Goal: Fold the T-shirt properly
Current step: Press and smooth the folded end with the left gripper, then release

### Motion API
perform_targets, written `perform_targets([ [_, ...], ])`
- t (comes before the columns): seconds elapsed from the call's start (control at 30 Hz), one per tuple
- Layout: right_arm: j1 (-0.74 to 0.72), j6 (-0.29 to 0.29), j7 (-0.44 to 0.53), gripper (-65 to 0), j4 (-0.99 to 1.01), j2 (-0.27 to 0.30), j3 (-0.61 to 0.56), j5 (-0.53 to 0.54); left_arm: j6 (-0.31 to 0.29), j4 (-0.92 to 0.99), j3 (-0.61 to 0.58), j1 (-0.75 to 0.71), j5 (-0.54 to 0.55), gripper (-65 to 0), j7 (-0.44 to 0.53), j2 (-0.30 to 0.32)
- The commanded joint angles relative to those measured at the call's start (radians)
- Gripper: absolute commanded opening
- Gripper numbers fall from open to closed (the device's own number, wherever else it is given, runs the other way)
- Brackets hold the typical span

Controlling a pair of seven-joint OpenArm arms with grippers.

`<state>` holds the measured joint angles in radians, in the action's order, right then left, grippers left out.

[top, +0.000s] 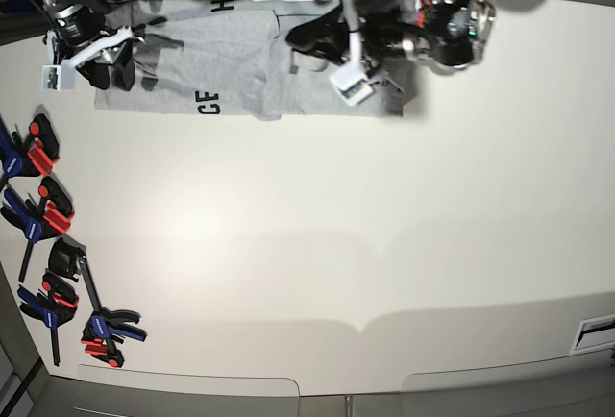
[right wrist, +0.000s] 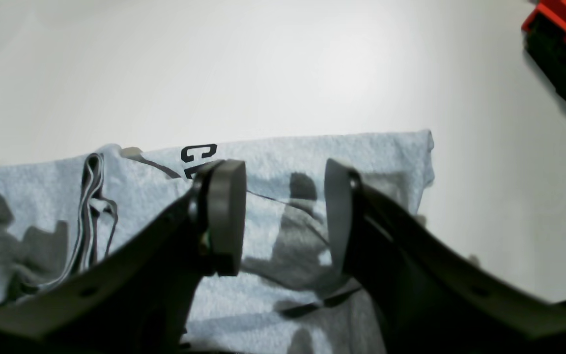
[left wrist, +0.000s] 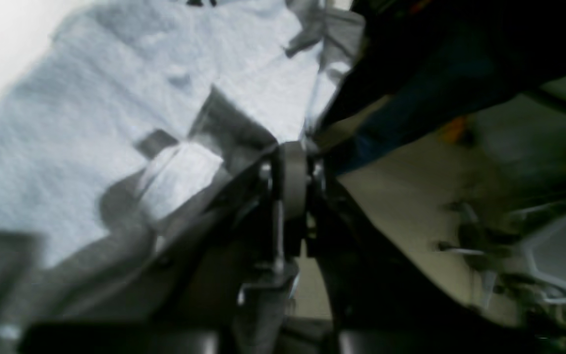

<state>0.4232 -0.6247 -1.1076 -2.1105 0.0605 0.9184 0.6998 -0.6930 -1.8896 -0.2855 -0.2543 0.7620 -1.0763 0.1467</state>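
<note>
The T-shirt bunches beside my left gripper in a raised fold, so it should open, retake the cloth's near edge [left wrist: 309, 112], on my base's side, and flatten it before folding.
The light grey T-shirt [top: 240, 61] lies spread along the far edge of the white table, with dark letters [top: 207, 103] on its near hem. In the left wrist view the T-shirt [left wrist: 116, 123] fills the left half, and its edge runs up into the tip of my left gripper [left wrist: 293, 167], whose pads are pressed together on the cloth. In the base view the left gripper [top: 303, 37] sits over the shirt's right half. My right gripper [right wrist: 283, 216] hovers open above the T-shirt [right wrist: 273, 162], near its end, with nothing between the fingers. It appears at the shirt's left end [top: 115, 71].
Several red, blue and black clamps [top: 38, 215] lie along the table's left edge in the base view. One red and black clamp [right wrist: 565, 49] shows at the upper right of the right wrist view. Bare white tabletop [top: 336, 244] stretches in front of the shirt.
</note>
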Motion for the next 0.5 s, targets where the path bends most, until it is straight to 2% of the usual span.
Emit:
perform_targets([
  [0.0, 0.0, 0.005, 0.024, -40.5, -0.019, 0.009, 0.004, 0.018, -0.005, -0.018, -0.017, 0.011, -0.043, -65.0, 0.058, -0.002],
  [0.07, 0.001, 0.005, 0.024, -40.5, -0.019, 0.009, 0.004, 0.018, -0.005, -0.018, -0.049, 0.014, -0.174, -65.0, 0.131, -0.002],
  [0.13, 0.001, 0.005, 0.024, -40.5, -0.019, 0.009, 0.004, 0.018, -0.005, -0.018, -0.064, 0.017, -0.248, -65.0, 0.151, -0.002],
  [0.23, 0.001, 0.005, 0.025, -40.5, -0.019, 0.009, 0.004, 0.018, -0.005, -0.018, -0.065, 0.019, -0.264, -65.0, 0.146, -0.001],
  [0.3, 0.001, 0.005, 0.027, -40.5, -0.019, 0.009, 0.004, 0.018, -0.005, -0.018, -0.065, 0.019, -0.218, -65.0, 0.119, -0.002],
  [0.33, 0.001, 0.005, 0.027, -40.5, -0.019, 0.009, 0.004, 0.018, -0.005, -0.018, -0.065, 0.019, -0.168, -59.6, 0.091, -0.001],
  [0.4, 0.001, 0.005, 0.027, -40.5, -0.019, 0.009, 0.004, 0.018, -0.005, -0.018, -0.065, 0.019, -0.064, -38.8, 0.035, -0.001],
  [0.43, 0.001, 0.005, 0.027, -40.5, -0.019, 0.009, 0.004, 0.018, -0.005, -0.018, -0.065, 0.019, -0.032, -33.1, 0.02, -0.001],
  [0.47, 0.001, 0.005, 0.027, -40.5, -0.019, 0.009, 0.004, 0.018, -0.005, -0.018, -0.065, 0.019, -0.024, -31.9, 0.019, -0.001],
])
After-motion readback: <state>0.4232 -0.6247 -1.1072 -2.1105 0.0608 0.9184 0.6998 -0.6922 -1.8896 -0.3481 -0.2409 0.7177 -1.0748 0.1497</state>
